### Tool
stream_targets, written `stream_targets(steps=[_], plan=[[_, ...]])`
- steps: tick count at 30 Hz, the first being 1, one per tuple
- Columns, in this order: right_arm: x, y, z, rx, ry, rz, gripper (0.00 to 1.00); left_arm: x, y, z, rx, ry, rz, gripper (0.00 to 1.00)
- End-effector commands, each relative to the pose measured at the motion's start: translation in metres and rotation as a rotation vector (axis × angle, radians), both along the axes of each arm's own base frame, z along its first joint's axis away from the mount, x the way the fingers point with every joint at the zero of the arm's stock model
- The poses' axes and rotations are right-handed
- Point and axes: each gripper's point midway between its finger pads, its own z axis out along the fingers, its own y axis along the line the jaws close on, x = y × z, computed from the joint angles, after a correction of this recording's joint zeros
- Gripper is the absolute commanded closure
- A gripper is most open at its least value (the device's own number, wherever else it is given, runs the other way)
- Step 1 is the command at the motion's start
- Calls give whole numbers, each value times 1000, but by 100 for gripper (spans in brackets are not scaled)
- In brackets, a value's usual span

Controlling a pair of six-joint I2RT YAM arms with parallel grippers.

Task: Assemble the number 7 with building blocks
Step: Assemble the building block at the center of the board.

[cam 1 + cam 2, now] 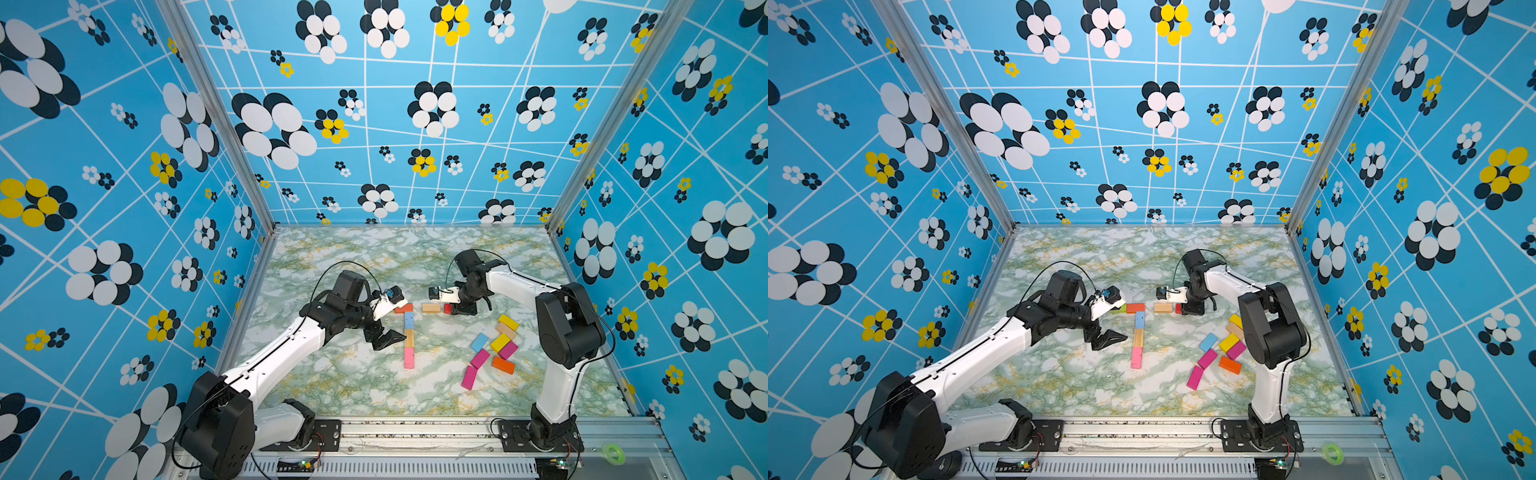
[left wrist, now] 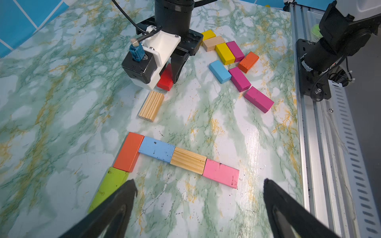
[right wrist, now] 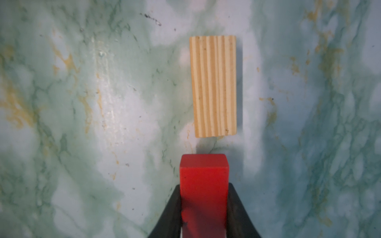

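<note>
The robot's right gripper needs to set the red block down on the table [image 1: 449, 308] [image 3: 217, 186] against the loose end of the loose striped wood block.
The number 7 lies flat in mid-table: a green block [image 2: 109, 185] and an orange block [image 2: 128, 151] form its bar, and light blue [image 2: 156, 149], striped wood [image 2: 188, 160] and pink [image 2: 221, 174] blocks form the stem [image 1: 409, 337]. My left gripper [image 2: 200, 182] hovers open beside the stem, holding nothing. My right gripper [image 3: 204, 185] is shut on a red block [image 3: 204, 171], low over the table to the right of the bar. A loose striped wood block [image 3: 213, 85] lies just ahead of the red one, between it and the orange block [image 1: 1135, 308].
A pile of loose blocks [image 1: 494, 349], yellow, magenta, light blue, orange and plain wood, lies at the right near the right arm's base. An aluminium rail [image 1: 415, 432] runs along the front edge with a green tape roll [image 1: 613, 453] in front of it. Patterned walls enclose three sides.
</note>
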Motion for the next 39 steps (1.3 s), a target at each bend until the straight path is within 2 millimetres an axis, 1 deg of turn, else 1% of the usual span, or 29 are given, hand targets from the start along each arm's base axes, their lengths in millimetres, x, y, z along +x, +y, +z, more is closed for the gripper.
stream_targets(steps=[1, 7, 21, 30, 39], plan=[[-4, 7, -3, 10, 38, 33, 74, -5, -2, -3, -1, 16, -33, 1], [-4, 11, -8, 1, 57, 47, 74, -5, -2, -4, 2, 14, -33, 1], [-3, 12, -19, -13, 86, 39, 74, -5, -1, -5, 8, 14, -33, 1], [1, 12, -21, -20, 83, 37, 74, -6, -2, -5, 8, 14, -36, 1], [0, 12, -25, -28, 93, 42, 73, -6, -2, -6, 11, 16, -37, 1]])
